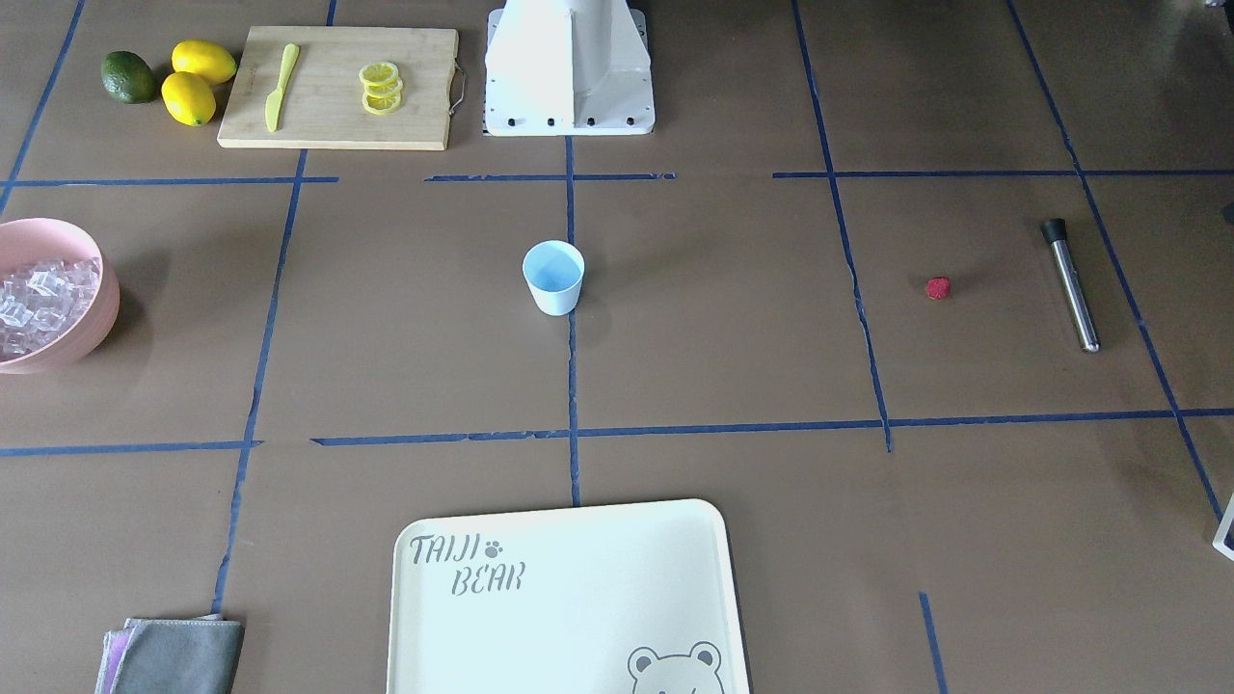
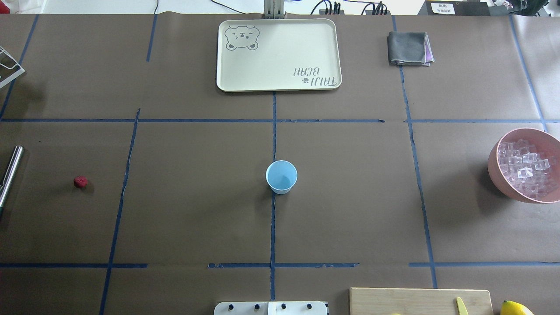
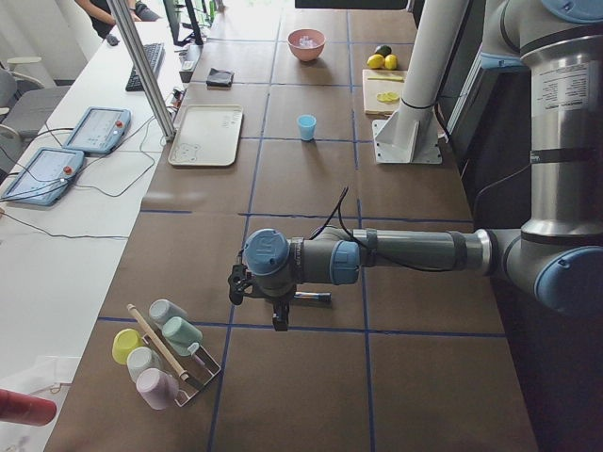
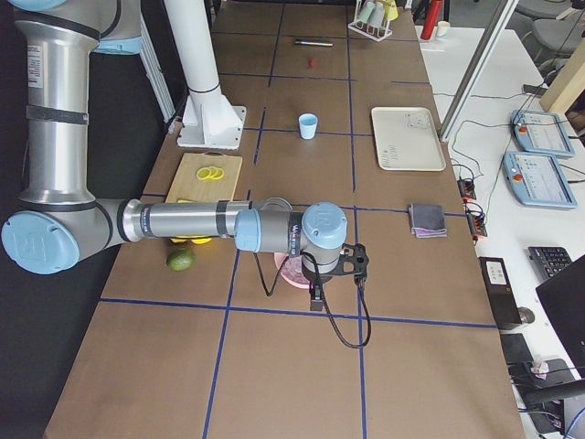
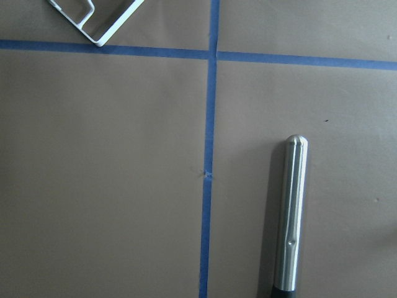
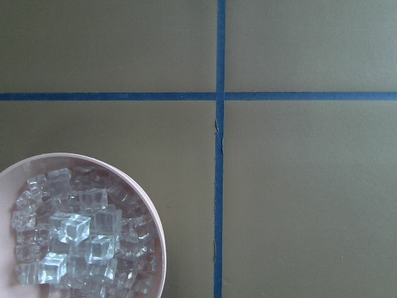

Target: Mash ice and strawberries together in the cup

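Observation:
I should next close my right gripper on the top ice cube (image 1: 44, 282) (image 6: 52, 268) at the near side of the pile in the pink bowl.
The pale blue cup (image 1: 554, 278) (image 2: 281, 176) stands upright and empty at the table's middle. A small red raspberry (image 1: 938, 287) (image 2: 80, 181) lies alone on the robot's left side. The ice (image 2: 525, 168) (image 6: 74, 236) is heaped in a pink bowl (image 2: 496, 175) on the robot's right side. My left gripper (image 3: 279, 320) hangs over a steel muddler (image 5: 291, 217) (image 1: 1072, 285) at the left end. My right gripper (image 4: 315, 300) hovers beside the pink bowl. Both grippers are open.
A cream tray (image 2: 227, 83) lies at the far middle, with a grey cloth (image 2: 409, 48) to its right. A cutting board (image 1: 251, 116) holds lemon slices (image 1: 381, 87) and a yellow knife (image 1: 281, 85); lemons (image 1: 198, 82) and an avocado (image 1: 128, 77) lie beside it. A cup rack (image 3: 165, 353) stands at the left end.

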Tool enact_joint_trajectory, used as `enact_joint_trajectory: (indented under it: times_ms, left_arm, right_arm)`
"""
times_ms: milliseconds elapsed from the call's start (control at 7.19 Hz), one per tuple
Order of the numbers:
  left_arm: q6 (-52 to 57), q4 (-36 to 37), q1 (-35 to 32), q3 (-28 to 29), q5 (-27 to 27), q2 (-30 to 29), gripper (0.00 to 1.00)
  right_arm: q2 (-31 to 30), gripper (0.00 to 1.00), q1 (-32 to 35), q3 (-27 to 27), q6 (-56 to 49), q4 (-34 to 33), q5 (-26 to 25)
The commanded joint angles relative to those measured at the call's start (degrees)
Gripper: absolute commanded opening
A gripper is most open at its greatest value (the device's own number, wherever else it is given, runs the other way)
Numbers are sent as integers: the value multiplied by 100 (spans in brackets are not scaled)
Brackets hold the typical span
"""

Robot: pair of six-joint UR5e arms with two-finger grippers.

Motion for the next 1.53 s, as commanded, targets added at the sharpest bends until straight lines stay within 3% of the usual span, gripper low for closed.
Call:
enact_joint_trajectory:
  times_ms: [0,139,278,696,835,1113,1392]
  left_arm:
    - [-32,0,9,5,-98,-24,100]
    - [-41,0,9,5,-133,-94,100]
    - [-50,-9,17,5,-159,-112,100]
    - [-50,-18,18,-12,-159,-147,100]
    - [-41,-18,18,-12,-151,-147,100]
    - [-50,-27,18,-30,-160,-147,100]
    - [-50,-27,18,-74,-160,-147,100]
  right_arm:
    - [176,100,-7,135,-8,-10,-1]
    - [186,100,-24,119,1,-1,33]
    - [186,100,-120,449,18,16,43]
    - [194,100,-1223,1233,1998,112,-18]
    - [90,100,-1533,1226,2718,548,-323]
    - [-462,99,-2017,1121,3862,2196,-466]
    - [-640,98,-2360,902,4289,2608,-528]
